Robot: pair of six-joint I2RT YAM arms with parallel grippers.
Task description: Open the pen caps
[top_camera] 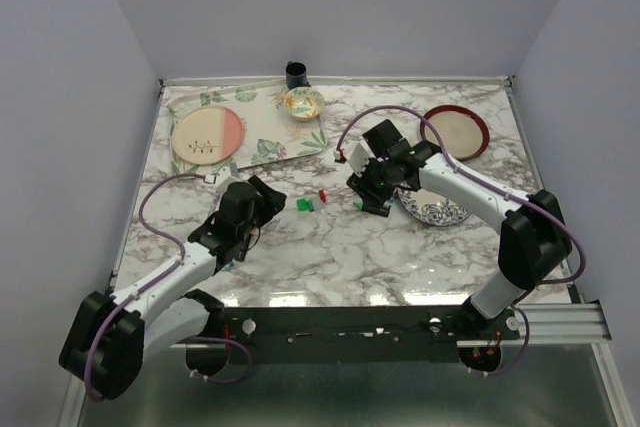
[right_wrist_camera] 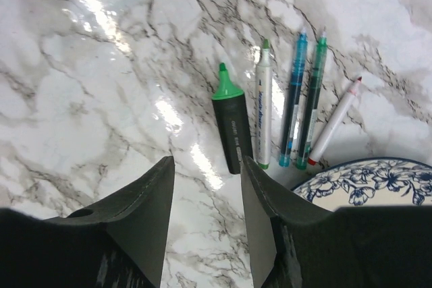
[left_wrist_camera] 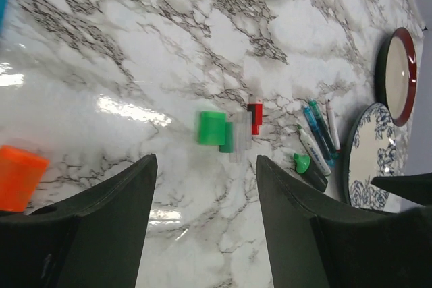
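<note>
I need to next bring my left gripper to the black body (top_camera: 243, 248) of the orange-capped highlighter and close it there, so that its orange cap stays free.
Loose pen caps lie on the marble table: a green cap (left_wrist_camera: 211, 127) beside a darker green one (left_wrist_camera: 227, 137), and a red cap (left_wrist_camera: 255, 117); an orange highlighter with its cap (left_wrist_camera: 20, 177) on lies to their left. The green cap (top_camera: 303, 204) and the red cap (top_camera: 324, 194) also show in the top view. A black highlighter (right_wrist_camera: 231, 126) with a bare green tip lies next to several thin uncapped pens (right_wrist_camera: 293, 99). My left gripper (left_wrist_camera: 206, 187) is open and empty, short of the green caps. My right gripper (right_wrist_camera: 206, 187) is open and empty, just short of the highlighter's butt end.
A blue floral plate (top_camera: 432, 211) lies right of the pens, with a red-rimmed plate (top_camera: 456, 131) behind it. At the back left are a leaf-print tray (top_camera: 270, 137), a pink and cream plate (top_camera: 207, 134), a small bowl (top_camera: 303, 102) and a dark cup (top_camera: 297, 73).
</note>
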